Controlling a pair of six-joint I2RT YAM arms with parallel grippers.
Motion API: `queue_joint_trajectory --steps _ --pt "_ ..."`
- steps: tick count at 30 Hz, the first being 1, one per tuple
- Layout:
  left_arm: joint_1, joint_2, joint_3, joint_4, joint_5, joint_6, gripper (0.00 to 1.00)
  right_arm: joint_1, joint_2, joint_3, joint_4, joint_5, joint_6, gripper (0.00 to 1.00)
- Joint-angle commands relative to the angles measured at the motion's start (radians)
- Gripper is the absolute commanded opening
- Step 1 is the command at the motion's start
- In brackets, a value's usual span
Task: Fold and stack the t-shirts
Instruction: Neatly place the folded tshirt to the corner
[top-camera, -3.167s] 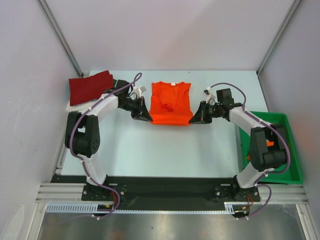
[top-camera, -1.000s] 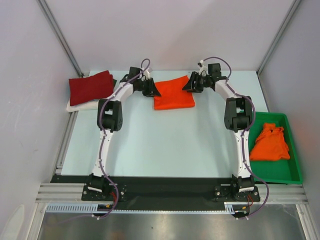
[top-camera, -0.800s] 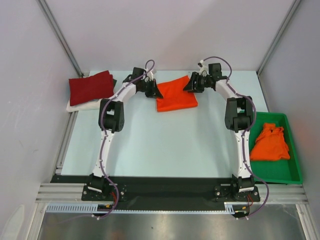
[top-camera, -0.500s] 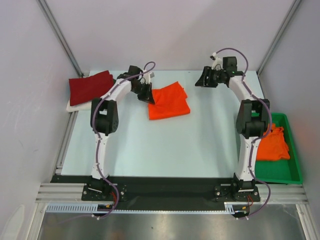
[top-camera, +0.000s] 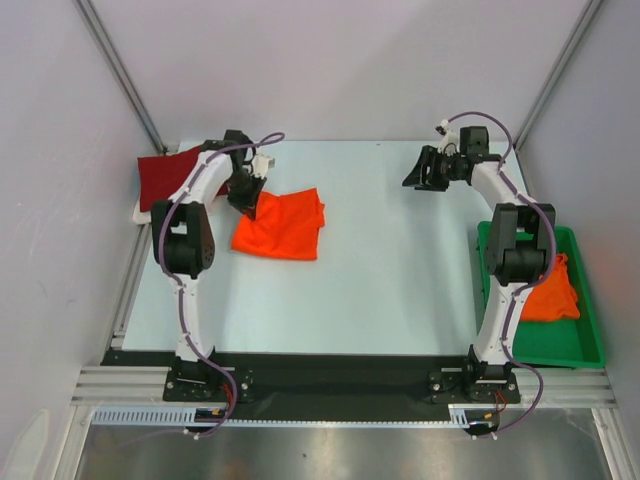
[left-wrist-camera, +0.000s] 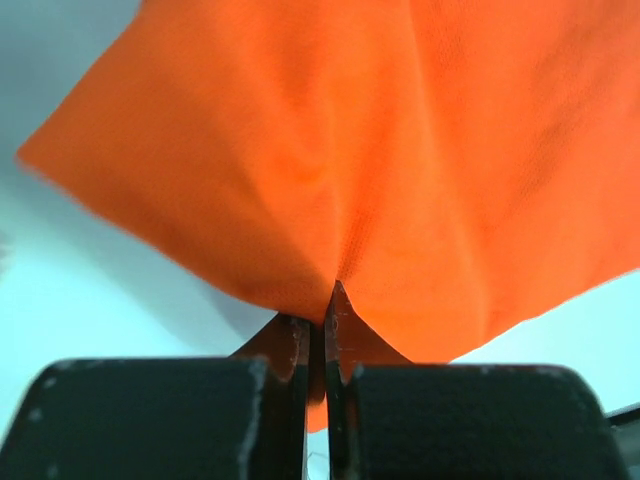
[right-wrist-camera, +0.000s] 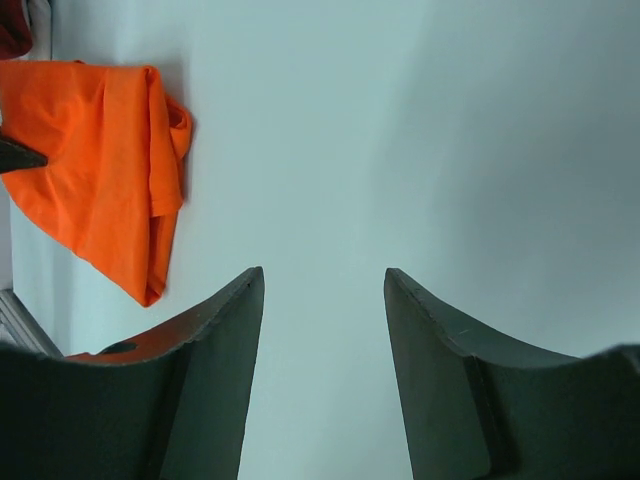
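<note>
Next, my left gripper releases the bright orange t-shirt on top of the folded dark red t-shirt (top-camera: 188, 167).
A folded bright orange t-shirt (top-camera: 282, 225) lies at the table's back left, also seen in the left wrist view (left-wrist-camera: 340, 140) and the right wrist view (right-wrist-camera: 95, 170). My left gripper (top-camera: 247, 198) is shut on its back-left corner, jaws pinching the cloth (left-wrist-camera: 322, 310). A folded dark red t-shirt (top-camera: 172, 175) rests on a white one (top-camera: 145, 212) at the far left. Another orange t-shirt (top-camera: 552, 290) lies crumpled in the bin. My right gripper (top-camera: 418, 176) hangs open and empty (right-wrist-camera: 325, 285) over bare table at the back right.
A green plastic bin (top-camera: 590, 345) stands at the right edge, behind the right arm. Grey walls close in the table (top-camera: 380, 280) on three sides.
My left gripper has dragged the folded orange t-shirt from the back middle leftward toward the dark red stack. The right gripper let go of it and drew back to the right.
</note>
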Motion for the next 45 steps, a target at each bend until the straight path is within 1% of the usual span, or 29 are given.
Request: queue_joint_trajectory --steps 1,2,5,8,9,12,14,18,22,26,35,45 --pt "-0.001 -0.103 0.105 0.005 -0.156 0.081 0.0 -0.003 -0.084 -0.007 0.04 -0.037 0.041 0.57" --pt "-0.001 -0.108 0.12 0.037 -0.185 0.084 0.0 -0.003 -0.087 -0.017 0.044 -0.039 0.043 0.57" --pt "-0.001 -0.12 0.175 0.093 -0.2 0.089 0.0 -0.003 -0.101 -0.031 0.044 -0.044 0.043 0.57" --pt "-0.007 -0.077 0.299 0.083 -0.199 0.087 0.0 -0.003 -0.116 -0.054 0.046 -0.048 0.041 0.57" --pt "-0.012 -0.06 0.373 0.077 -0.202 0.089 0.01 -0.003 -0.121 -0.06 0.047 -0.05 0.043 0.57" --pt "-0.03 -0.01 0.468 0.071 -0.213 0.095 0.0 -0.005 -0.141 -0.082 0.053 -0.048 0.041 0.57" --pt "-0.041 0.006 0.484 0.1 -0.22 0.089 0.01 -0.006 -0.156 -0.099 0.055 -0.045 0.04 0.57" --pt "-0.047 0.044 0.562 0.127 -0.289 0.089 0.0 -0.006 -0.177 -0.125 0.06 -0.042 0.041 0.58" --pt "-0.042 0.05 0.574 0.169 -0.38 0.117 0.01 -0.006 -0.196 -0.146 0.069 -0.038 0.043 0.58" --pt "-0.007 0.049 0.591 0.21 -0.459 0.126 0.0 -0.006 -0.216 -0.168 0.079 -0.031 0.044 0.58" --pt "0.073 0.046 0.593 0.308 -0.585 0.189 0.0 -0.005 -0.253 -0.219 0.098 -0.025 0.05 0.59" --pt "0.094 0.078 0.579 0.379 -0.722 0.236 0.0 -0.003 -0.279 -0.26 0.106 -0.027 0.055 0.59"
